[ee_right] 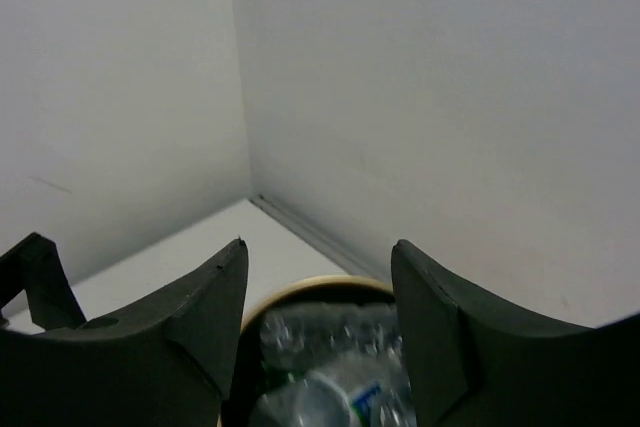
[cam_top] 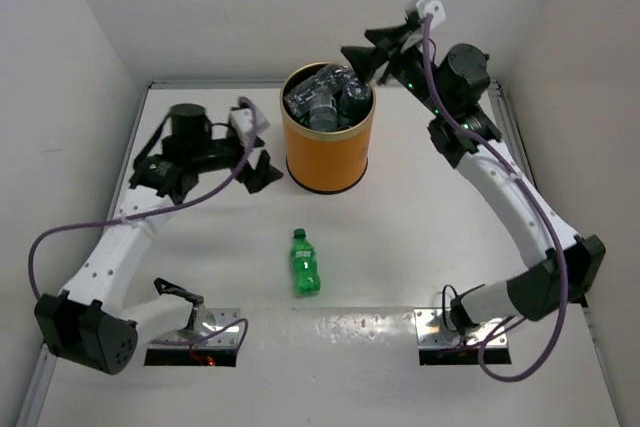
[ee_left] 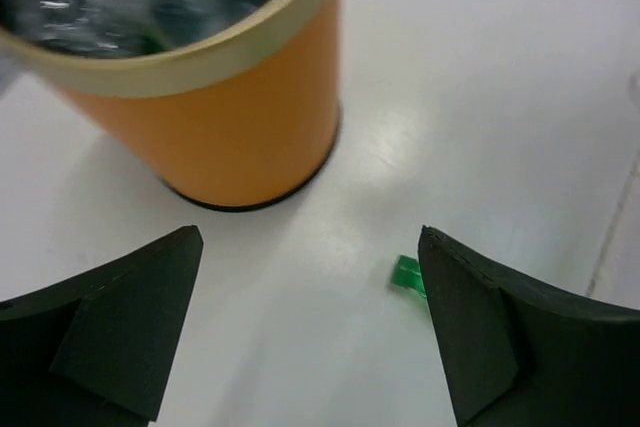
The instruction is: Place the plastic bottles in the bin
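The robot's left gripper will close on the upper part [cam_top: 302, 250], under the cap, of the green bottle that lies in front of the orange bin.
The orange bin [cam_top: 325, 152] stands at the back centre, packed to the rim with clear plastic bottles [cam_top: 325, 97]. One green bottle [cam_top: 305, 263] lies alone on the table in front of it. My left gripper [cam_top: 262, 150] hovers open just left of the bin, holding nothing. In the left wrist view the bin [ee_left: 230, 117] fills the top, and the green bottle's cap [ee_left: 408, 274] peeks out beside the right finger of that open gripper [ee_left: 310, 234]. My right gripper [cam_top: 368, 47] is open above the bin's far right rim. Below its empty jaws [ee_right: 320, 244] lie blurred clear bottles [ee_right: 330, 367].
White walls enclose the table on the left, back and right, with a metal seam [ee_right: 300, 227] along the back corner. Both arm bases [cam_top: 195, 332] sit on metal plates at the near edge. The right arm [cam_top: 510, 197] arches over the right side.
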